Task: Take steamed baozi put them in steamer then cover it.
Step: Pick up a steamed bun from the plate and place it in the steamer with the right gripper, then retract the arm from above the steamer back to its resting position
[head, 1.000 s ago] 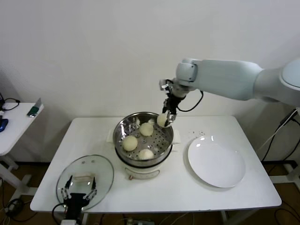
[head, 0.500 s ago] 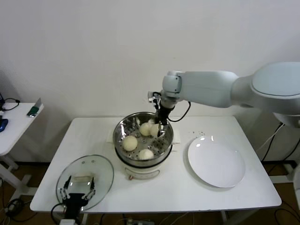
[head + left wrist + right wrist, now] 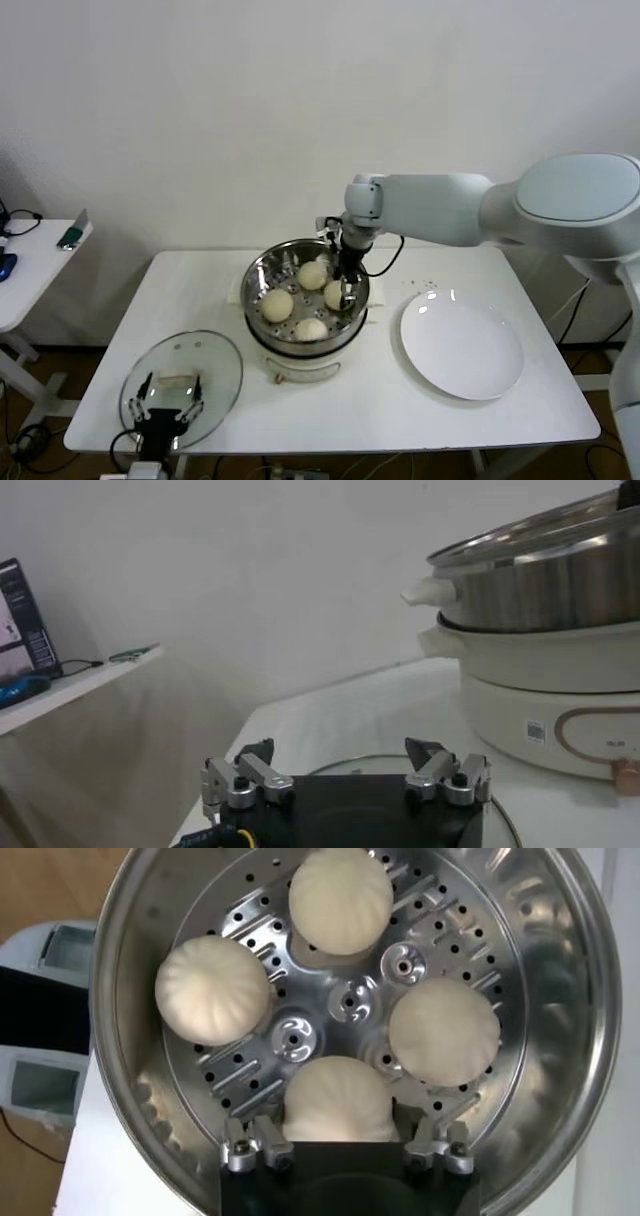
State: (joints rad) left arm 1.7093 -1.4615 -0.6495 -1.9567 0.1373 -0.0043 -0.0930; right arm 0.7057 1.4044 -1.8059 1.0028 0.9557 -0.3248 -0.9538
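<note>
The robot's left gripper should next close on the pale handle point(image 3: 178, 381) in the middle of the glass cover, because the steamer needs covering.
The steamer point(image 3: 256, 276) stands mid-table on its cream-white base point(image 3: 300, 362). Three baozi lie on its perforated tray, at the back point(image 3: 313, 275), left point(image 3: 277, 304) and front point(image 3: 311, 329). My right gripper point(image 3: 345, 291) reaches down into the pot and is opening around a fourth baozi point(image 3: 335, 294), which sits low on the tray. In the right wrist view this baozi point(image 3: 338, 1100) lies between the fingers of the gripper point(image 3: 340, 1136). The glass cover point(image 3: 218, 362) lies flat at the front left. My left gripper point(image 3: 170, 405) hangs open just above it.
A flat white plate point(image 3: 462, 346) lies bare right of the steamer. A small side table point(image 3: 30, 270) with gadgets stands far left. The left wrist view shows the steamer's side point(image 3: 545, 585), and the cover point(image 3: 497, 815) beneath the left gripper point(image 3: 345, 765).
My right gripper has carried the baozi from above the steamer's back right rim down into the pot and onto the tray. The left arm has moved only slightly.
</note>
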